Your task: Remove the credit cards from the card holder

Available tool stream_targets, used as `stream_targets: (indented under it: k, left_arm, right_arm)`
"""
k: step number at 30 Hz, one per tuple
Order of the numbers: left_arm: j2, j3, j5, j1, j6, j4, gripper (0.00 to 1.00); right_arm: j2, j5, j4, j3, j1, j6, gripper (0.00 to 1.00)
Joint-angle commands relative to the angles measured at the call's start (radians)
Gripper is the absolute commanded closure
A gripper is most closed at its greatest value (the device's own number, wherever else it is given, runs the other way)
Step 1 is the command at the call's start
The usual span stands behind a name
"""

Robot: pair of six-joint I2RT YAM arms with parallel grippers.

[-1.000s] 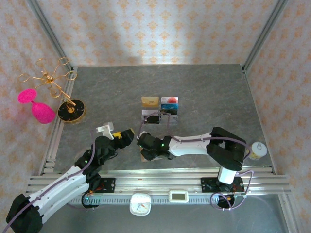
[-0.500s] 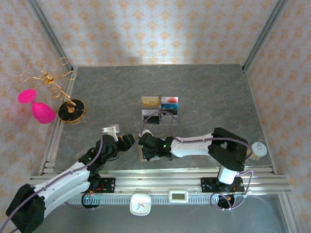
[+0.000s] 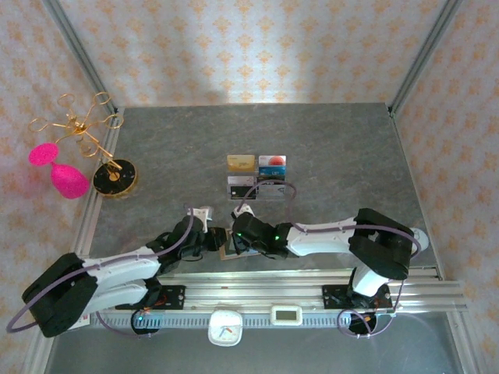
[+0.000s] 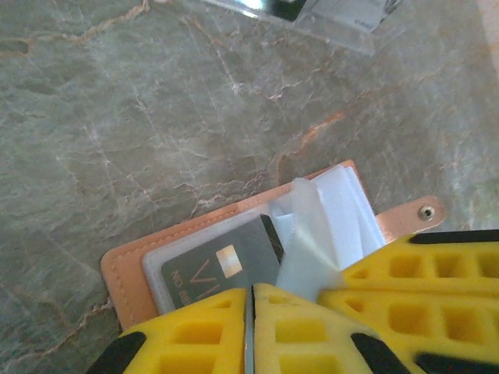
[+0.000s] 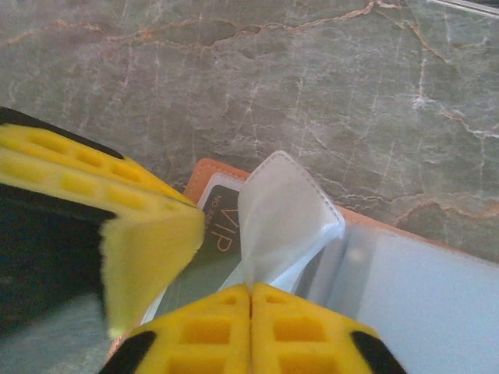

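Note:
My right gripper is pinching the clear sleeve above the dark card, so it should let go of the sleeve and pull the card out by its exposed edge (image 4: pixel 273 237).
The card holder (image 4: pixel 125 273), pinkish-tan leather, lies open on the grey table near the front edge (image 3: pixel 228 252). One dark card (image 4: pixel 218 265) marked VIP sits in its left sleeve (image 5: pixel 212 234). My right gripper (image 5: pixel 250 296) is shut on a clear sleeve (image 5: pixel 284 210) and holds it lifted off the holder. My left gripper (image 4: pixel 251 300) is shut, its yellow tips over the near edge of the dark card. The two grippers meet over the holder, left (image 3: pixel 214 238) and right (image 3: pixel 236 240). The right fingers (image 4: pixel 405 273) crowd in from the right.
A clear acrylic stand (image 3: pixel 256 187) at mid-table carries a gold card (image 3: pixel 241 163), a blue-and-red card (image 3: pixel 272 164) and darker ones below. A gold rack (image 3: pixel 78 128) with a pink glass (image 3: pixel 69 181) stands at the far left. The metal rail (image 3: pixel 257 284) runs along the near edge.
My left arm has swung down and right until its gripper reached the card holder beside the right gripper. The right gripper shifted slightly right over the holder.

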Motion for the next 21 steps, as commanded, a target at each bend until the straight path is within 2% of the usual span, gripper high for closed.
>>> stream_targets:
  k: [1, 3, 8, 12, 17, 19, 21]
  left_arm:
    - [0.047, 0.036, 0.012, -0.006, 0.007, 0.056, 0.84]
    - [0.060, 0.041, 0.027, -0.008, 0.004, 0.076, 0.80]
    - [0.114, 0.096, 0.071, -0.050, 0.016, 0.095, 0.78]
    - [0.245, 0.158, 0.124, -0.100, 0.015, 0.148, 0.78]
    - [0.413, 0.245, 0.196, -0.122, 0.034, 0.162, 0.86]
    - [0.428, 0.260, 0.205, -0.124, 0.037, 0.157, 0.86]
    - [0.415, 0.260, 0.203, -0.124, 0.040, 0.156, 0.80]
  right_arm:
    - [-0.067, 0.025, 0.049, -0.029, -0.001, 0.038, 0.72]
    - [-0.115, 0.059, 0.048, -0.056, -0.001, 0.045, 0.68]
    - [-0.254, 0.177, -0.012, -0.104, -0.001, 0.074, 0.68]
    - [-0.360, 0.261, -0.061, -0.150, -0.001, 0.110, 0.69]
    - [-0.453, 0.301, -0.092, -0.195, -0.002, 0.154, 0.69]
    - [-0.472, 0.305, -0.105, -0.203, -0.001, 0.163, 0.69]
    - [-0.481, 0.308, -0.117, -0.206, -0.001, 0.167, 0.69]
